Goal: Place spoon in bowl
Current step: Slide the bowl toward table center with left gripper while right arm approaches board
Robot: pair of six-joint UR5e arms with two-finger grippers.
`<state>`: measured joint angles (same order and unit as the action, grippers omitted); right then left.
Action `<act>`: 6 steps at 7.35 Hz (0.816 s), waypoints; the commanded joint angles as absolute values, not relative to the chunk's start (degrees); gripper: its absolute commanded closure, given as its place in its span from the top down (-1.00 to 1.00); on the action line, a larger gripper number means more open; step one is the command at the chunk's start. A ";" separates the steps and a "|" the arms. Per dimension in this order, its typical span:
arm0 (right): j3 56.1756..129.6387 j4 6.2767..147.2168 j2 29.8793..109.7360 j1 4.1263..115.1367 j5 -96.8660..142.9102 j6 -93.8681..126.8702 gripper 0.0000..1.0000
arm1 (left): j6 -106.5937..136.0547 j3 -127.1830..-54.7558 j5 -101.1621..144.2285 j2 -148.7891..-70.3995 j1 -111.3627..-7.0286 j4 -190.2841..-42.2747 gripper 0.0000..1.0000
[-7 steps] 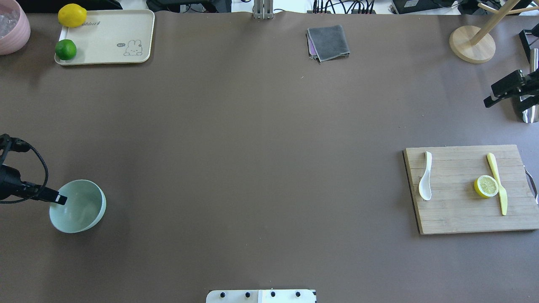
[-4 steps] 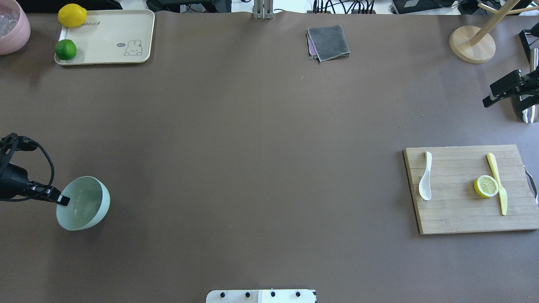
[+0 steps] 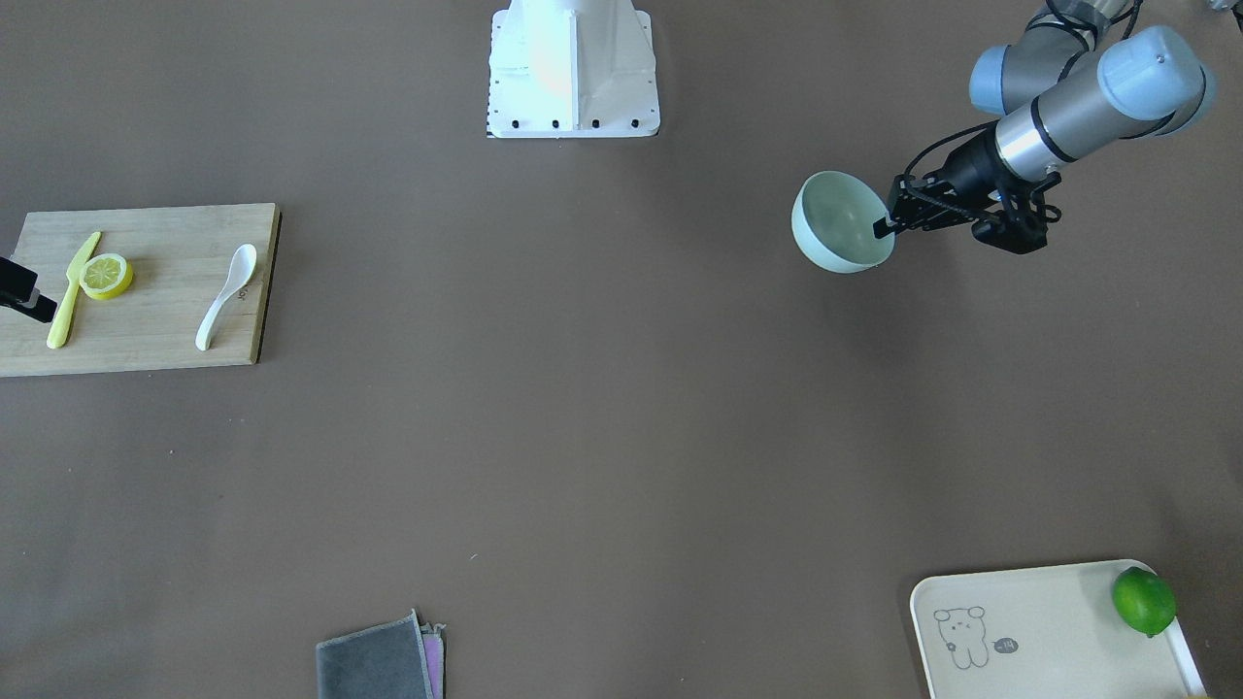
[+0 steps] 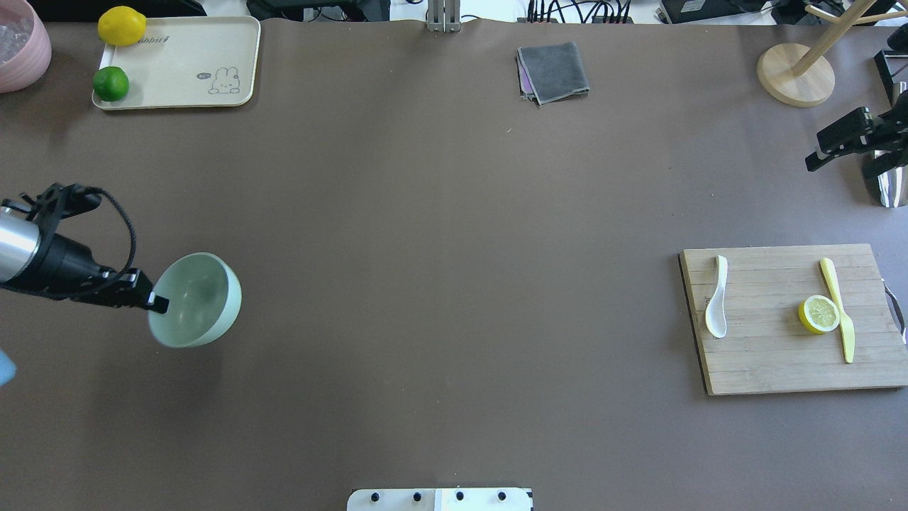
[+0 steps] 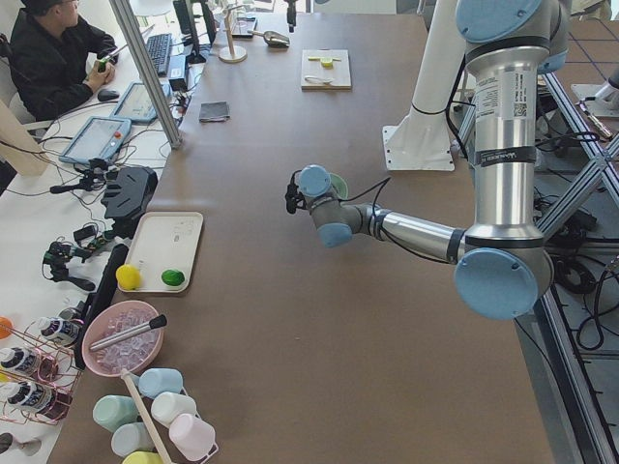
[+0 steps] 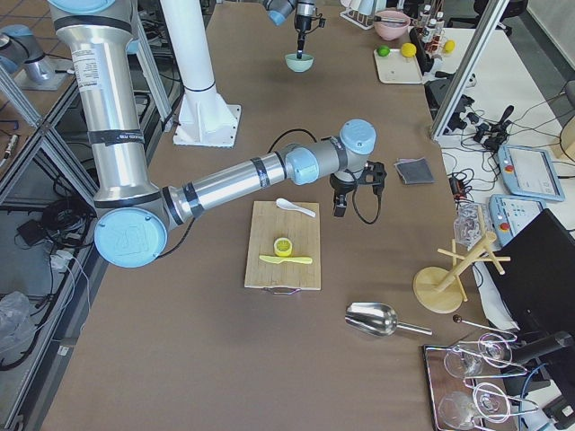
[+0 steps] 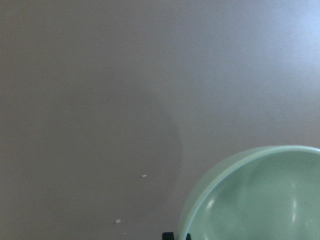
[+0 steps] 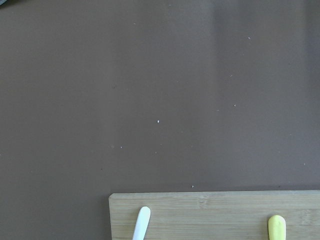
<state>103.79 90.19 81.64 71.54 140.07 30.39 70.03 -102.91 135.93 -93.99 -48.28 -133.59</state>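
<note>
The white spoon is on the cutting board. My right gripper goes to it next and closes on the spoon's handle [image 3: 219, 304] near the scoop.
The pale mint-green bowl [image 4: 202, 298] hangs tilted above the table at the left, over its own shadow. My left gripper [image 4: 157, 304] is shut on its near rim; the bowl [image 3: 837, 228] and gripper [image 3: 884, 225] also show in the front-facing view, and the bowl's rim [image 7: 235, 165] fills the left wrist view's corner. The white spoon [image 4: 716, 301] lies on the left part of a wooden cutting board [image 4: 766, 365] at the right, scoop toward the robot. My right gripper [image 4: 816, 162] hovers beyond the board, looks open and is empty. The spoon's handle tip [image 8: 141, 222] shows in the right wrist view.
A yellow knife [image 4: 840, 312] and a lemon half [image 4: 819, 314] lie on the board's right part. A cream tray [image 4: 191, 64] with a lemon and a lime is at the far left, a grey cloth [image 4: 553, 71] far centre, and a wooden stand [image 4: 794, 74] far right.
My left gripper has carried the bowl to the right and away from the robot, higher off the table. My right gripper has drifted slightly farther from the board.
</note>
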 commanded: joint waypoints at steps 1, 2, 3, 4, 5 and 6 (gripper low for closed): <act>103.89 88.95 79.82 66.48 135.12 35.90 1.00 | 74.51 -102.22 126.86 -110.66 -46.07 -114.62 -1.00; 103.89 88.95 79.46 63.92 132.04 42.73 1.00 | 77.49 -101.78 122.91 -115.27 -42.49 -109.56 -1.00; 103.97 88.95 79.71 63.11 130.79 46.72 1.00 | 78.91 -98.73 119.48 -119.66 -40.71 -108.29 -1.00; 103.97 88.95 80.24 62.50 129.82 50.59 1.00 | 81.45 -93.92 116.22 -124.75 -38.34 -108.28 -1.00; 104.76 88.95 80.16 61.79 129.90 54.98 1.00 | 81.56 -91.61 111.58 -127.15 -35.45 -108.28 -1.00; 105.29 88.95 80.42 61.27 129.82 56.59 1.00 | 81.65 -91.32 109.79 -127.79 -33.94 -108.28 -1.00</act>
<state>104.62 88.95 80.18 62.06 130.08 53.11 81.13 -93.04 113.33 -125.59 -36.49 -108.45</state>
